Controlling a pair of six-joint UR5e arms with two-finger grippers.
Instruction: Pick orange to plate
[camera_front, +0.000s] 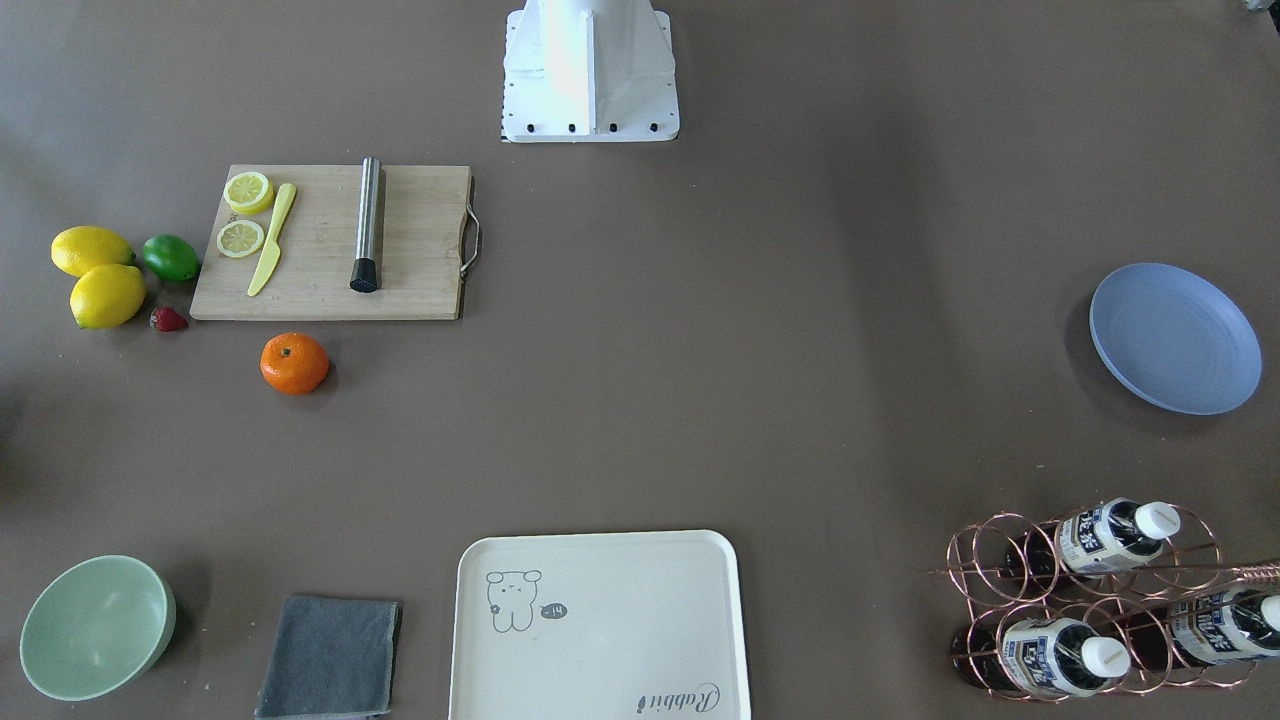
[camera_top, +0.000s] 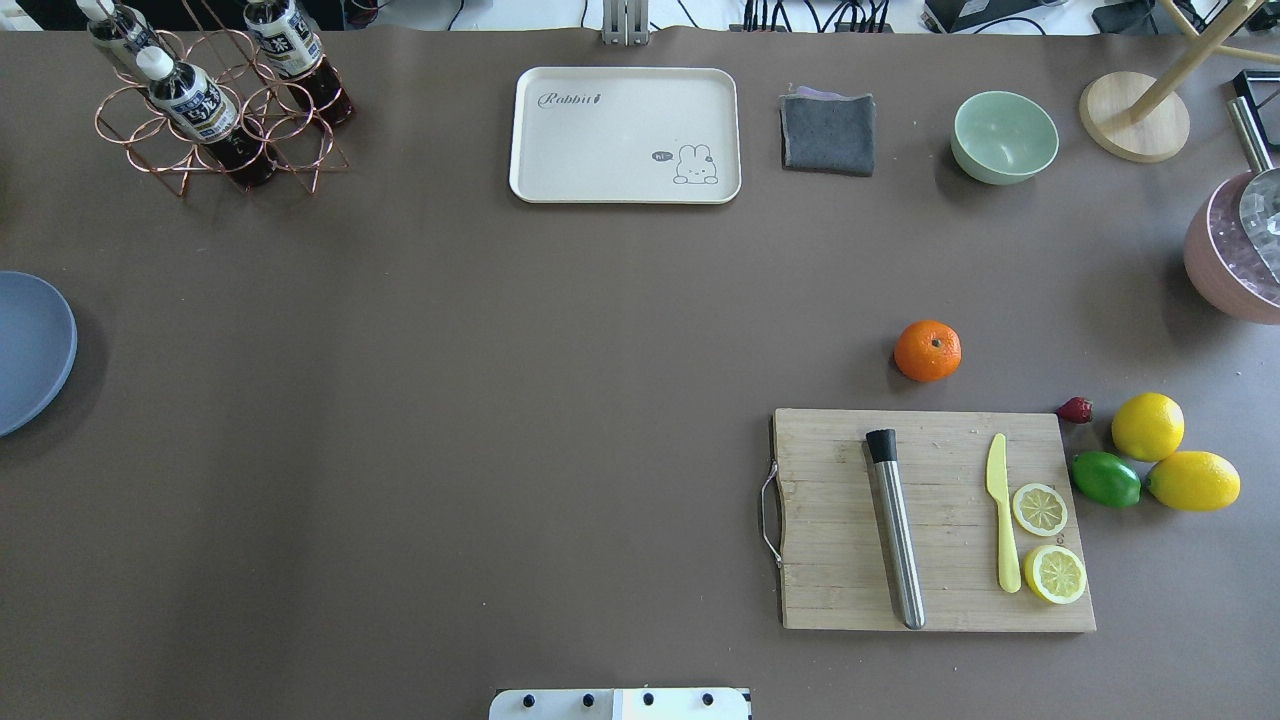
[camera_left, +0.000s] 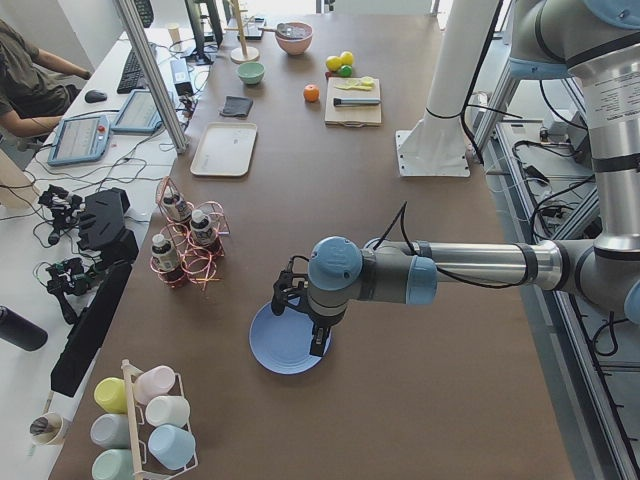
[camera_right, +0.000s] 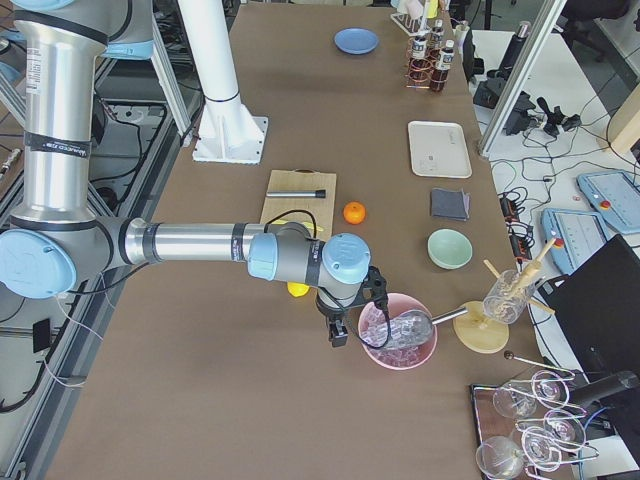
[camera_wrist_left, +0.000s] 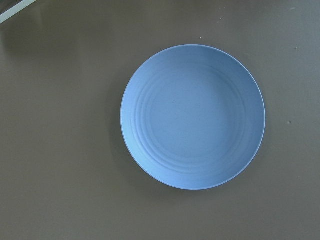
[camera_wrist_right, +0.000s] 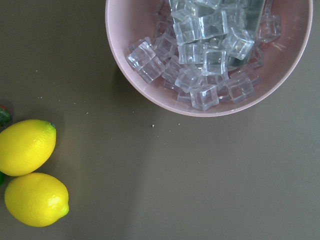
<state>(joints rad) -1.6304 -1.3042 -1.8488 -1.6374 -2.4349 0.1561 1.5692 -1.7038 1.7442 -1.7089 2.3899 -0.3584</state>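
My left gripper should close on the rim (camera_front: 1258, 347) (camera_wrist_left: 122, 120) of the blue plate, at the plate's side farthest from the wooden cutting board.
The orange (camera_top: 927, 350) lies on the brown table just beyond the wooden cutting board (camera_top: 935, 520), with nothing touching it; it also shows as the orange (camera_front: 294, 363) in the front view. Far across the table the blue plate (camera_front: 1175, 338) lies bare, and it fills the left wrist view as the plate (camera_wrist_left: 192, 117). My left gripper (camera_left: 298, 322) hangs above that plate. My right gripper (camera_right: 345, 318) hovers between the lemons and a pink bowl, well away from the orange (camera_right: 354, 212). I cannot tell whether either gripper is open or shut.
The board carries a steel muddler (camera_top: 895, 530), a yellow knife and lemon slices. Two lemons (camera_top: 1148, 426), a lime (camera_top: 1106, 479) and a strawberry lie beside it. A pink bowl of ice cubes (camera_wrist_right: 210, 55), green bowl (camera_top: 1003, 136), grey cloth (camera_top: 827, 133), cream tray (camera_top: 625, 134) and bottle rack (camera_top: 210, 100) stand around.
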